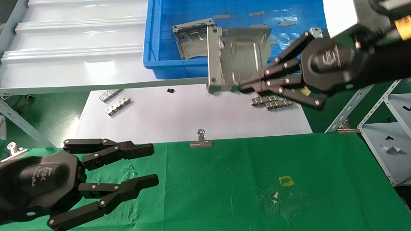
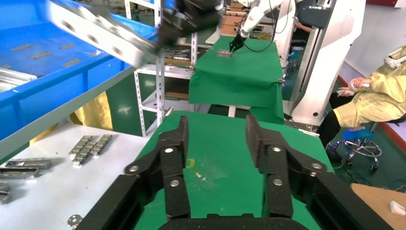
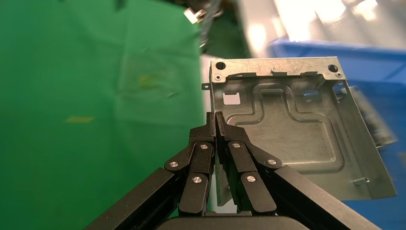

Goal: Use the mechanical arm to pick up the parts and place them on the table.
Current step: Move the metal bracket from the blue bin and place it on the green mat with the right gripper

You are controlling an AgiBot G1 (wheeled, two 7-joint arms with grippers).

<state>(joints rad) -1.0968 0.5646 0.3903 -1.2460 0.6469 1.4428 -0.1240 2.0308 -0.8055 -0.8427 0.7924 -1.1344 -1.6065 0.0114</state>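
Observation:
My right gripper needs to let go of the grey metal part on the green cloth, over the small yellow square outline [image 1: 291, 175].
My right gripper [image 1: 250, 83] is shut on the side flange of a grey stamped metal part [image 1: 239, 58] and holds it in the air over the front wall of the blue bin [image 1: 152, 49]. In the right wrist view the fingers [image 3: 209, 132] pinch the part's [image 3: 292, 134] flange edge. A second part [image 1: 191, 39] lies in the bin. My left gripper [image 1: 154, 165] is open and empty, high over the green cloth table [image 1: 249, 185] at the near left; its fingers [image 2: 177, 143] stand wide apart over the cloth [image 2: 215, 158].
A white sheet [image 1: 191, 112] lies between bin and cloth, with toothed metal strips [image 1: 118, 106] [image 1: 271, 102] on it. A silver binder clip [image 1: 201, 139] sits at the cloth's far edge. A pale ribbed shelf [image 1: 73, 41] is at the far left, a grey rack [image 1: 394, 129] at the right.

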